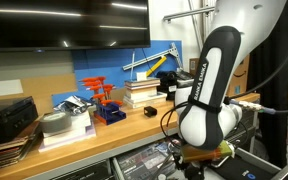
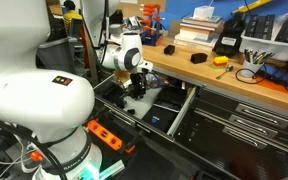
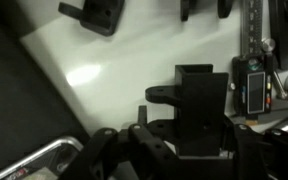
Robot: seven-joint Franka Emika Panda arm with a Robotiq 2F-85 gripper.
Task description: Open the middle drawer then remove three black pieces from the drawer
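The robot's gripper should release the chunky black piece on the wooden bench (image 1: 168, 112) next to the small black piece by the books.
The middle drawer (image 2: 172, 98) stands pulled out below the wooden bench, and its floor (image 3: 114, 70) looks pale in the wrist view. My gripper (image 3: 189, 140) is down inside it, also seen in both exterior views (image 2: 136, 86) (image 1: 199, 156). Its jaws sit tight on either side of one chunky black piece (image 3: 200, 95), which is held up above the drawer floor. Two more black pieces (image 3: 96, 14) (image 3: 198, 8) lie at the far end of the drawer, partly cut off by the frame edge.
A digital caliper (image 3: 252, 82) lies just right of the held piece. A large dark object (image 3: 14, 100) fills the drawer's left side. The bench top (image 1: 134, 115) carries books, boxes, a red and blue stand (image 1: 106, 100) and a black device (image 2: 229, 42).
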